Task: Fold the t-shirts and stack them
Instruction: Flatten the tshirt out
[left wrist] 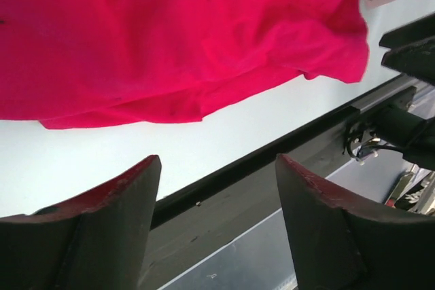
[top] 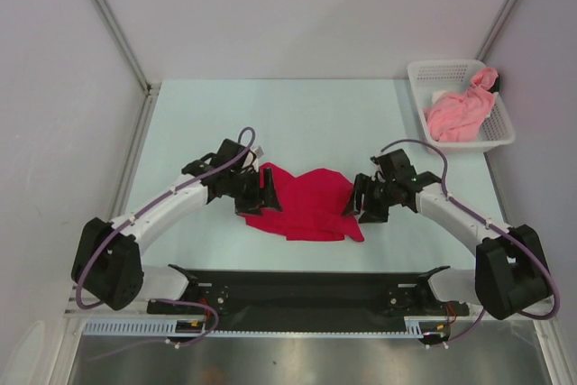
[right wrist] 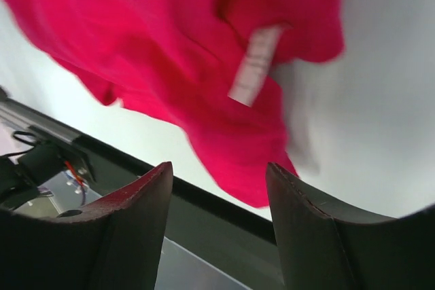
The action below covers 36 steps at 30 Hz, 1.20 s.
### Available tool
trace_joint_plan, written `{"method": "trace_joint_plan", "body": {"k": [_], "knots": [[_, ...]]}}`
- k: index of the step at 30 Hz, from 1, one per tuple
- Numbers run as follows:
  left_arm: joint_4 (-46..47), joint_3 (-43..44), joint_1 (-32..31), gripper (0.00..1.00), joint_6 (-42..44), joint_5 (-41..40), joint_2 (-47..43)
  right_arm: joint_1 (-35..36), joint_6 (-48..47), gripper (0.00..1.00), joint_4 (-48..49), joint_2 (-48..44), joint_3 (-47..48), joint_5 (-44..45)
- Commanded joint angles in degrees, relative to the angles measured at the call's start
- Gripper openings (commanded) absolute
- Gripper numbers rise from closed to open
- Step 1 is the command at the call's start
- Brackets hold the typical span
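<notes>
The crimson red t-shirt is lying crumpled, so my left gripper needs to grab the t-shirt's near edge (top: 276, 227), then lift and stretch the t-shirt wide with my right gripper before folding.
The crimson red t-shirt (top: 306, 202) lies crumpled and partly folded on the table between my two arms. It fills the top of the left wrist view (left wrist: 170, 32) and the right wrist view (right wrist: 177, 52), where a white label (right wrist: 255, 66) shows. My left gripper (top: 260, 192) is open and empty at the shirt's left edge. My right gripper (top: 361, 200) is open and empty at its right edge. The salmon pink t-shirt (top: 460, 113) lies bunched in the white mesh basket (top: 424, 74) at the back right.
The black base rail (top: 306, 286) runs along the near table edge and shows in both wrist views (left wrist: 272, 161). Grey walls with metal posts stand at left, back and right. The table's far half (top: 270, 123) is bare light green.
</notes>
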Motion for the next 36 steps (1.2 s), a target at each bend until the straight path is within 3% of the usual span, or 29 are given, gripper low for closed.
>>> {"method": "trace_joint_plan", "body": {"k": [1,3,6,12,14,17,18,20,28,34,36], "knots": [[0.1,0.2,-0.6,0.67,4.0,-0.6,0.8,-0.8,1.4,0.63,-2.1,-1.9,-1.1,2.9],[-0.5,0.1,-1.3,0.55,4.7,-0.7,2.0,-1.0,1.0,0.63,-3.5,-1.9,-0.5,4.7],[-0.7,-0.8,-3.5,0.46,3.4,2.4,5.2,-1.9,0.5,0.64,-5.2,-1.9,-0.4,4.9],[9.9,-7.0,-5.0,0.27,-4.5,9.0,8.8,-2.4,-0.9,0.69,-3.2,-3.5,-2.9,1.1],[15.1,-8.6,-5.0,0.27,-8.7,9.9,8.6,-2.4,-1.2,0.70,-2.1,-4.4,-3.4,0.6],[20.4,-11.0,-5.3,0.47,-14.9,9.1,8.1,-2.5,-1.7,0.70,-1.4,-5.1,-3.9,1.1],[21.1,-11.7,-5.5,0.62,-16.3,8.3,7.5,-2.6,-1.9,0.70,-1.2,-4.8,-4.0,1.1],[21.9,-12.7,-5.9,0.79,-19.3,6.6,7.1,-2.6,-1.9,0.70,-0.9,-4.0,-4.8,0.5],[26.9,-18.2,-5.8,0.71,-26.3,2.6,8.9,-2.9,1.1,0.70,4.0,-7.1,-9.8,-0.9],[27.8,-18.0,-4.9,0.58,-23.7,1.1,13.1,-2.9,0.5,0.71,2.8,-8.6,-11.9,-0.9],[27.8,-17.2,-4.7,0.49,-22.4,0.5,14.0,-2.9,0.3,0.71,3.4,-9.1,-12.5,-1.1]]}}
